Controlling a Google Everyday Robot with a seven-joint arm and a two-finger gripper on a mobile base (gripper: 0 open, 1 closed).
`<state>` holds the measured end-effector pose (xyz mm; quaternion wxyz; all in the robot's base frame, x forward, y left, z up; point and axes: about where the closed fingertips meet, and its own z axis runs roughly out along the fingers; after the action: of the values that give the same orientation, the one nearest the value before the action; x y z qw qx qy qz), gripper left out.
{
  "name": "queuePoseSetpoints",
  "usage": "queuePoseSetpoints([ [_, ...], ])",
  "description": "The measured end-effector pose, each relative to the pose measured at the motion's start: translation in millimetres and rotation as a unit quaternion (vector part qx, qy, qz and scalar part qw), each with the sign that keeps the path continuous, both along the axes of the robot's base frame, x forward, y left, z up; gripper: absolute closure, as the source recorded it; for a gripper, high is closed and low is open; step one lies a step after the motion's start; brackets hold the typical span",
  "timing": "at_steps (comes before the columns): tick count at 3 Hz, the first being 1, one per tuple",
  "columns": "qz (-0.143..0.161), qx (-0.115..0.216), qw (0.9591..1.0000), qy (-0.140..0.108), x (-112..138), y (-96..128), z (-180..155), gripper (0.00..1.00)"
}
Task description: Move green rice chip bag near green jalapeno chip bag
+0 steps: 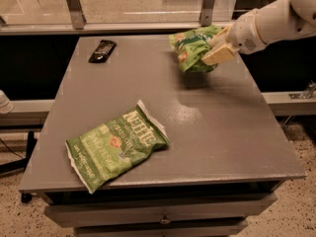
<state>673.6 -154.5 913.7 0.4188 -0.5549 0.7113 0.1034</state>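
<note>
Next, my gripper lets go of the green rice chip bag against the far corner of the green jalapeno chip bag (155, 108).
The green rice chip bag (191, 47), small, puffy and bright green, hangs slightly above the far right part of the grey table (222, 127). My gripper (213, 49) comes in from the right on a white arm and is shut on the bag's right side; a tan finger (218, 56) presses against it. The green jalapeno chip bag (115, 145), larger and flat with white KETTLE lettering and white crimped ends, lies near the table's front left corner, far from the rice bag.
A small black packet (102, 50) lies at the table's far left corner. A metal rail with two posts (74, 6) runs behind the table. Drawers sit under the front edge.
</note>
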Motion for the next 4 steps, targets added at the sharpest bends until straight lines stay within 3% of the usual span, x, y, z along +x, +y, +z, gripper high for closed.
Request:
queuePoseSetpoints([
  [1,0.055,0.009,0.9980,0.030,-48.6,21.5,-5.5,1.00],
  [2,0.102,0.025,0.9930,0.055,-89.6,44.6,-14.2,1.00],
  [4,0.190,0.042,0.9766,0.091,-166.4,80.3,-33.7,1.00],
])
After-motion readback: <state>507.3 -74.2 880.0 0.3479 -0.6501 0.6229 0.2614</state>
